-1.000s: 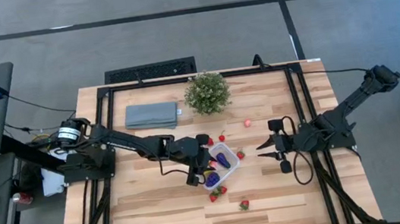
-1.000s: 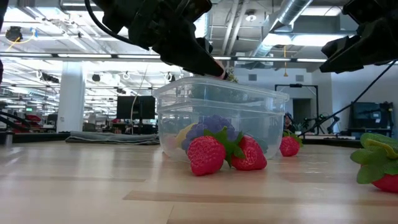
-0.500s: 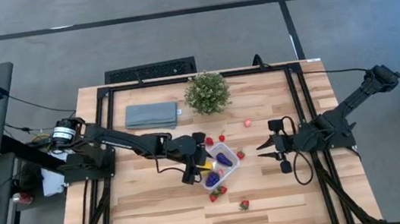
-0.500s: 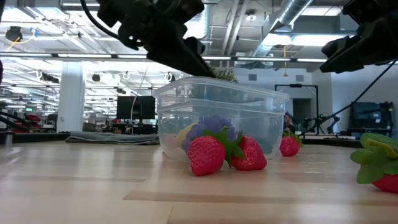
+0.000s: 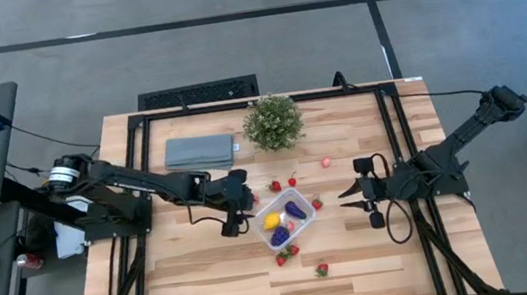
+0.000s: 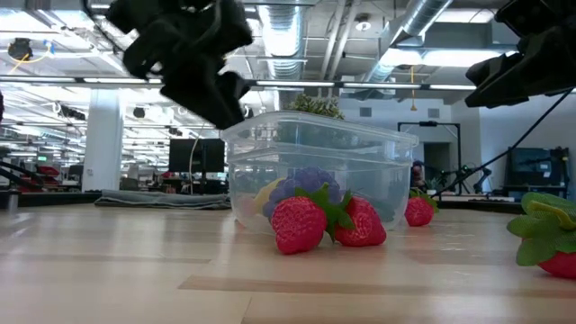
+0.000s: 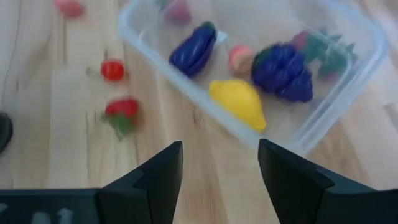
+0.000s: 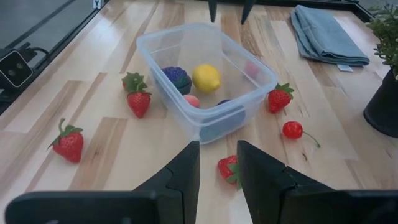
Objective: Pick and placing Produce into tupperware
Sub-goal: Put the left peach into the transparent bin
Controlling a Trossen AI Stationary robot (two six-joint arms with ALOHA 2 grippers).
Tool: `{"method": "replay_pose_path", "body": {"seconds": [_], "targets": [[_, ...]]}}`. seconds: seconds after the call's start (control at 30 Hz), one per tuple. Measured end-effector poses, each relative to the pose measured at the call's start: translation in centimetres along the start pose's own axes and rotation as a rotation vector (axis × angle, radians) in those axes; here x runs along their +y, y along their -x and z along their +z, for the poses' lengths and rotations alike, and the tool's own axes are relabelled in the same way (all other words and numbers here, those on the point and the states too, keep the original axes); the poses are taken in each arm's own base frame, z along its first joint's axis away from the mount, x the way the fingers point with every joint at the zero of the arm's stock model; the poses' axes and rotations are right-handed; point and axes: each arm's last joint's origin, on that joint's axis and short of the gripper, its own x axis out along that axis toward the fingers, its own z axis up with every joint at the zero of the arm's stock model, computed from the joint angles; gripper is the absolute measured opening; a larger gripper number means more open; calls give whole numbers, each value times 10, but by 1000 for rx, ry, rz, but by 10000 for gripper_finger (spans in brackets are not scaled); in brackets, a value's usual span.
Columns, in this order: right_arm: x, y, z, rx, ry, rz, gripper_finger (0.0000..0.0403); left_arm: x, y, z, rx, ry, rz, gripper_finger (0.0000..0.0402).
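Observation:
My left gripper is going to close on the round pink piece (image 5: 255, 198) that lies between the tupperware and the folded grey-blue cloth, near a strawberry.
The tupperware (image 5: 287, 217) is a clear box on the table's middle. It holds a yellow piece (image 7: 239, 102), two dark purple pieces (image 7: 193, 50) (image 7: 283, 71) and a small pink one (image 7: 239, 57). Loose produce lies round it: strawberries (image 5: 274, 185) (image 5: 317, 202) (image 5: 287, 253) (image 5: 322, 269), a cherry (image 5: 292, 180) and a pink piece (image 5: 326, 162). My left gripper (image 5: 242, 213) hangs open just left of the box with nothing between its fingers (image 7: 158, 174). My right gripper (image 5: 340, 198) waits part open to the right of the box.
A potted green plant (image 5: 272, 121) and a folded grey-blue cloth (image 5: 199, 152) stand along the far edge. Bare wood lies left of the box and along the near edge. A black frame (image 5: 137, 183) borders the table on both sides.
My left gripper has drawn back from above the tupperware toward the table's left edge and now hangs beside the box instead of over it. The box has stayed where it was, and the small pink piece has dropped into it from my left gripper.

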Motion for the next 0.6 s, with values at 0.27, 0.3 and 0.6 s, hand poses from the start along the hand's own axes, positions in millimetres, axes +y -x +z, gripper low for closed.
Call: {"method": "replay_pose_path", "body": {"seconds": [0.27, 0.3, 0.6], "targets": [[0, 0, 0, -3, -2, 4, 130, -1, 15, -48, -228, 46, 62, 188], [0, 0, 1, -5, -3, 4, 130, 0, 17, -55, -244, 52, 88, 188], [0, 0, 5, -45, -19, 8, 130, 6, 10, -105, -347, 127, 201, 187]]}}
